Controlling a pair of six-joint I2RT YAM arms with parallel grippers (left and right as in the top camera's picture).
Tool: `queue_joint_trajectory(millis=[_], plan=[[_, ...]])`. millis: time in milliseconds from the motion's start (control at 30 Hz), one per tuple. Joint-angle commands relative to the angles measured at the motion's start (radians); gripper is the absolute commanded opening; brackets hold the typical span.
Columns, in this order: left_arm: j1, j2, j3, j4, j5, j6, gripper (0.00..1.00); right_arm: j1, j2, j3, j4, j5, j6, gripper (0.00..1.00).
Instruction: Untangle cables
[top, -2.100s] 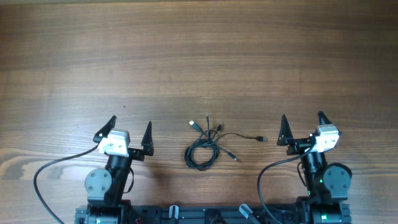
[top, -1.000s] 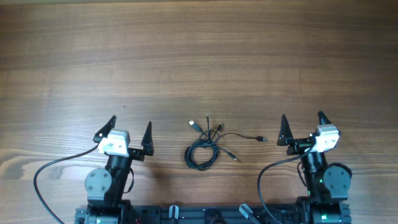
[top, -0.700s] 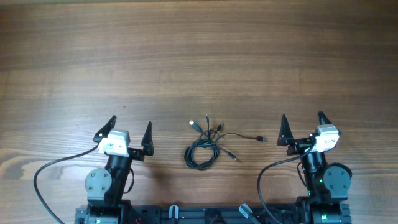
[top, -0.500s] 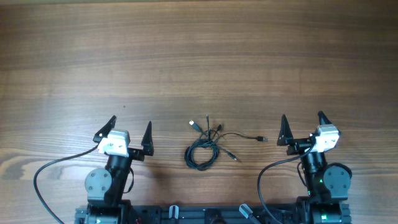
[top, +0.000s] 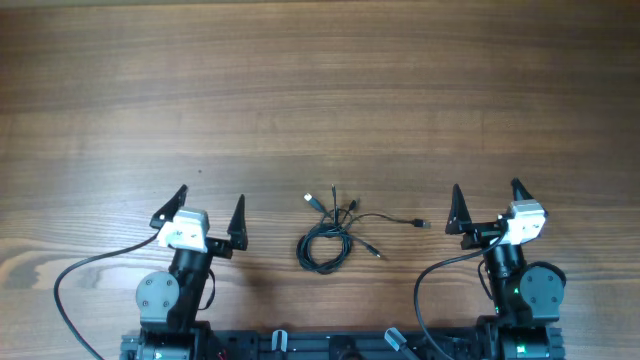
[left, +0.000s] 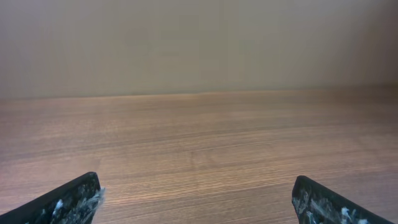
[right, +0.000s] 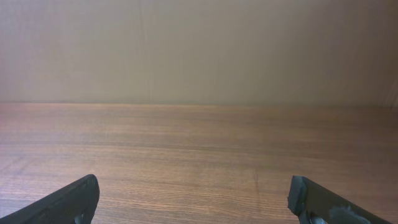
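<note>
Next, I will move my left gripper to the cables' coiled loop and close it on the loop's side (top: 304, 241) facing that gripper, away from the fanned-out plugs.
The cables (top: 326, 245) lie as a small bunch of thin black cords in the overhead view, near the front middle of the table. A coiled loop sits at the lower left of the bunch, and plug ends fan out above and to the right toward (top: 422, 222). My left gripper (top: 208, 208) is open and empty, well to the left of the cables. My right gripper (top: 484, 202) is open and empty, to their right. Neither touches the cables. Both wrist views show only bare table between open fingertips (left: 198, 198) (right: 193, 198); the cables are out of those views.
The wooden table (top: 320, 90) stretches far back. Thick black arm cables (top: 75, 275) (top: 425, 290) loop beside each arm base at the front edge. A plain wall stands beyond the table in both wrist views.
</note>
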Motion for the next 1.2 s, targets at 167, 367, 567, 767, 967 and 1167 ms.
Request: queue_joint_trajectory(millis=[167, 367, 567, 767, 967, 1167], plan=[[0.003, -0.003, 0.088, -0.101, 0.118, -0.011, 1.0, -0.004, -0.012, -0.001, 0.005, -0.011, 0.007, 1.0], [0.003, 0.099, 0.227, -0.251, 0.119, -0.011, 1.0, -0.004, -0.012, -0.001, 0.005, -0.011, 0.007, 1.0], [0.003, 0.359, 0.372, -0.323, 0.211, -0.011, 1.0, -0.004, -0.012, -0.001, 0.005, -0.012, 0.007, 1.0], [-0.006, 0.722, 0.61, -0.547, 0.27, 0.014, 1.0, -0.004, -0.012, -0.001, 0.005, -0.011, 0.007, 1.0], [-0.16, 1.032, 0.737, -0.678, 0.266, 0.077, 1.0, -0.004, -0.012, -0.001, 0.005, -0.011, 0.007, 1.0], [-0.402, 1.211, 0.737, -0.666, 0.142, 0.044, 1.0, -0.004, -0.012, -0.001, 0.005, -0.011, 0.007, 1.0]])
